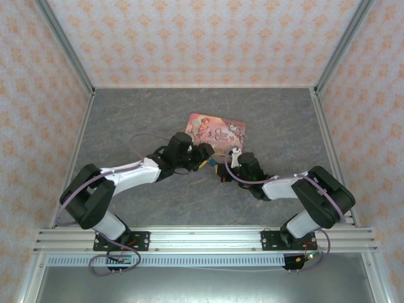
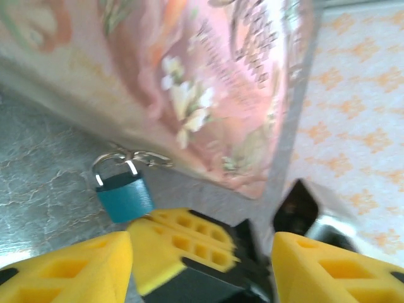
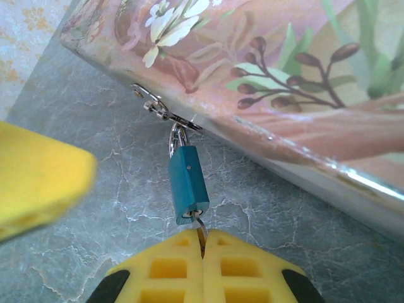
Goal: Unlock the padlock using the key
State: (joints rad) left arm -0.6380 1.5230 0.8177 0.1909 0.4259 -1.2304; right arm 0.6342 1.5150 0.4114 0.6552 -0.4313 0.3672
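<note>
I will pinch the teal body (image 2: 125,197) with my left gripper and hold it still before my right gripper turns the key, as the padlock hangs loose from the tin's clasp.
The small teal padlock (image 3: 188,183) hangs by its silver shackle from the clasp of a pink illustrated tin (image 3: 265,76), its body held up off the grey table by the key. The thin brassy key (image 3: 201,231) is stuck in the keyhole on the lock's bottom end. My right gripper (image 3: 202,238) is shut on the key's other end, right behind the lock. In the left wrist view the padlock (image 2: 124,196) lies just ahead, and my left gripper (image 2: 201,268) stands open, its yellow fingers (image 2: 63,271) wide on either side of the right gripper's fingers (image 2: 183,243). From above, both grippers meet at the padlock (image 1: 213,162).
The pink tin (image 1: 216,131) lies flat in the middle of the grey table (image 1: 126,120), just behind the grippers. Patterned walls and metal frame posts enclose the table on three sides. A yellow finger (image 3: 38,177) of the left gripper sits close left of the lock.
</note>
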